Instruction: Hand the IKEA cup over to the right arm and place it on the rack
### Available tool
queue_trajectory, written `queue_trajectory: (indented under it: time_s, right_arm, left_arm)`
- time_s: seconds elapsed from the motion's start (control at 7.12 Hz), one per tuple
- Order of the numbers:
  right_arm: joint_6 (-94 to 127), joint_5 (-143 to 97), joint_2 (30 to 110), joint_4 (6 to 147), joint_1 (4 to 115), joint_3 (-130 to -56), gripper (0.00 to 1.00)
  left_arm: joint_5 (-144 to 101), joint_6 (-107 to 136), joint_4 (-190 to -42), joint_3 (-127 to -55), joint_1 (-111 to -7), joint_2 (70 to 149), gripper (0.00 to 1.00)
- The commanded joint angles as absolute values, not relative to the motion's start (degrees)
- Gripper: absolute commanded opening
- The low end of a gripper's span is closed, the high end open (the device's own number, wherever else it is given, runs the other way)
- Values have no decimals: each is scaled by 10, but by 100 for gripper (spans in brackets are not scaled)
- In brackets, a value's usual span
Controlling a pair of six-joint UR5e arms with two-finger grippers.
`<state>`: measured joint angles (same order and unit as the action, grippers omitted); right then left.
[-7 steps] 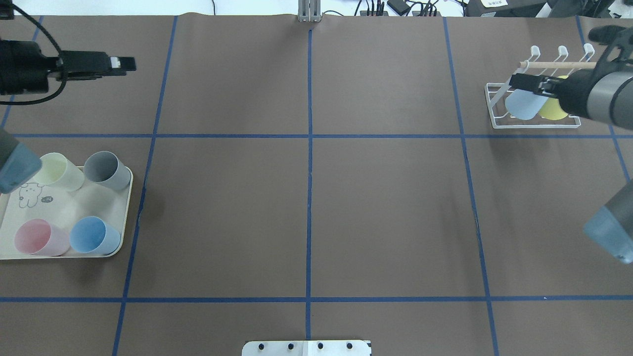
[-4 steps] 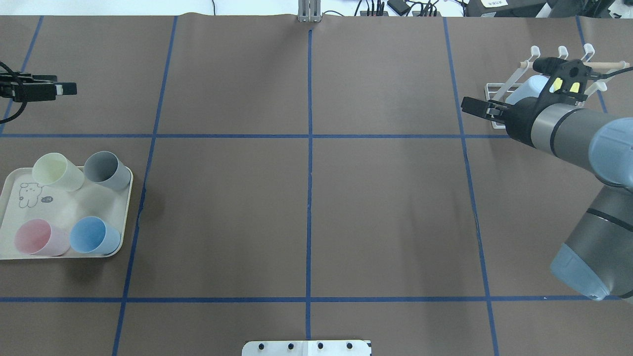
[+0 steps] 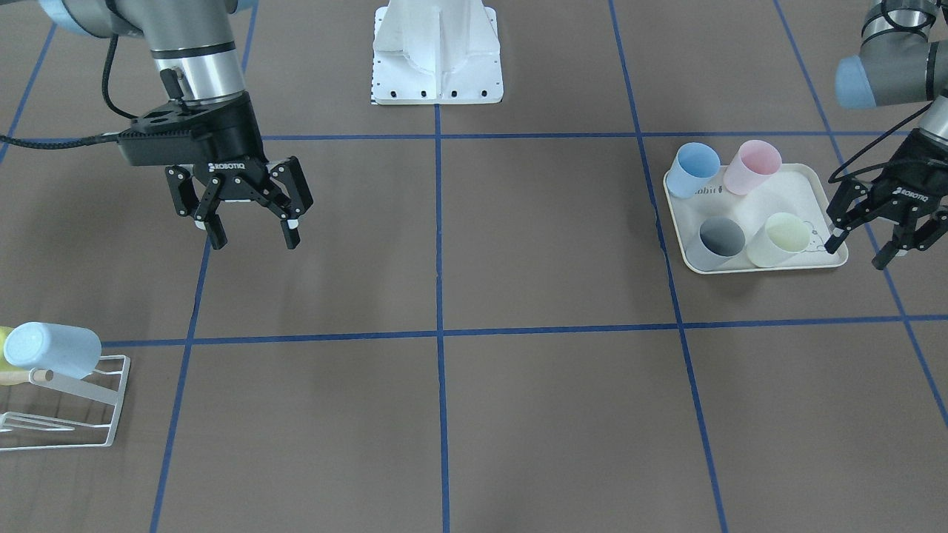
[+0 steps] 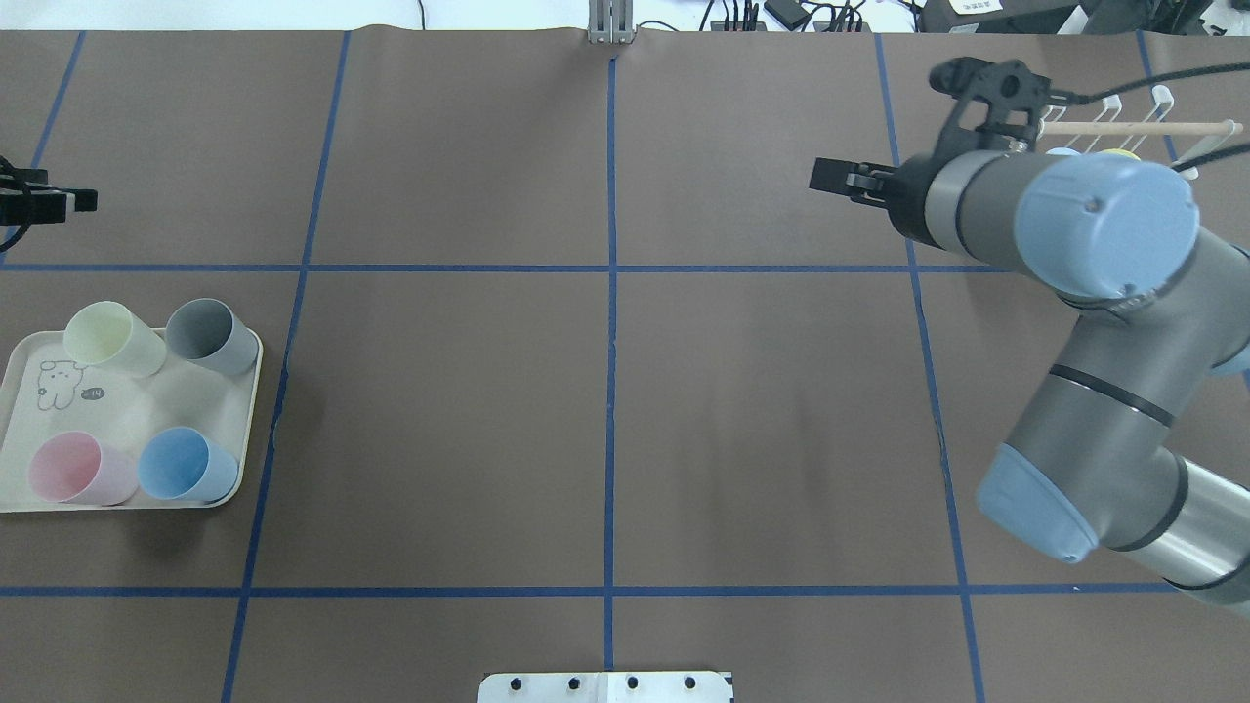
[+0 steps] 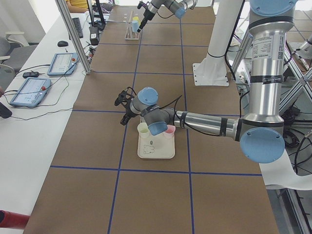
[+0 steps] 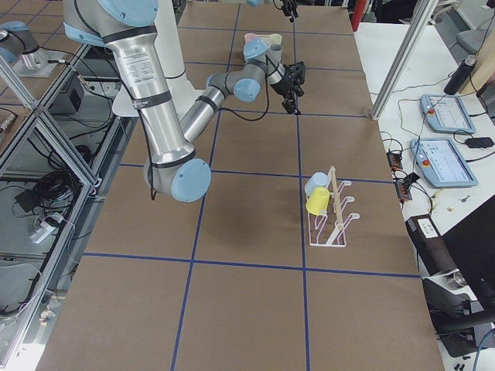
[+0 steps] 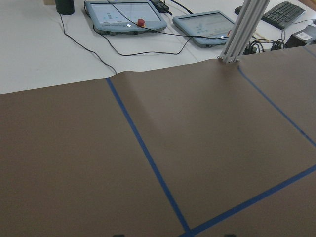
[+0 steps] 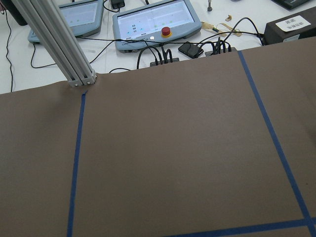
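Observation:
I need to next close my left gripper on the pale yellow cup on the cream tray, at its rim (image 3: 809, 236), opposite the grey cup.
On the white wire rack (image 3: 70, 403) at the table's right end, a light blue cup (image 3: 52, 349) and a yellow cup (image 6: 318, 203) hang by the wooden dowel (image 4: 1138, 127). My right gripper (image 3: 254, 238) is open and holds nothing; it hovers left of the rack (image 6: 329, 220) in the overhead view, and its arm covers most of the rack. Four more cups lie on the cream tray (image 4: 146, 410): pale yellow (image 4: 107, 337), grey (image 4: 207, 334), pink (image 4: 73, 469) and blue (image 4: 186, 464). My left gripper (image 3: 859, 252) is open and empty, just beyond the tray's far corner.
The robot's white base (image 3: 437, 52) stands at the near middle edge. An aluminium post (image 4: 610, 20), tablets (image 8: 155, 19) and cables sit past the far edge. Blue tape lines cross the brown table cover.
My right gripper has pulled away from the rack toward the table's middle, leaving the light blue cup hanging there. My left gripper has drawn back toward the left edge.

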<state>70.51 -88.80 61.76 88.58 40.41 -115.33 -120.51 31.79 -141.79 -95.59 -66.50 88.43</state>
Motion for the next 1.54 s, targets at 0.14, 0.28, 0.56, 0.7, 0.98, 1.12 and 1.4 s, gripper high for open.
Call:
queue_trajectory:
  time_s: [0.14, 0.28, 0.56, 0.7, 0.98, 1.12, 1.4]
  right_arm:
    - [667, -925, 582, 994, 405, -1172, 100]
    - [669, -925, 583, 995, 403, -1172, 100]
    - [676, -925, 584, 995, 402, -1173, 100]
    - [677, -924, 583, 994, 402, -1173, 100]
    - [677, -922, 583, 994, 402, -1174, 100]
    - [677, -922, 584, 995, 402, -1176, 100]
    - [677, -923, 584, 995, 401, -1175, 100]
  left_arm:
    - [-1210, 316, -1302, -955, -654, 887, 74]
    - [-1211, 317, -1299, -948, -635, 889, 74]
    - [-1233, 319, -1292, -947, -605, 889, 74]
    - [-1242, 332, -1293, -947, -602, 885, 69]
    - [-1240, 332, -1295, -945, -601, 882, 59]
    - [-1239, 333, -1295, -941, -601, 882, 59]
    - [-1240, 333, -1295, -938, -601, 882, 60]
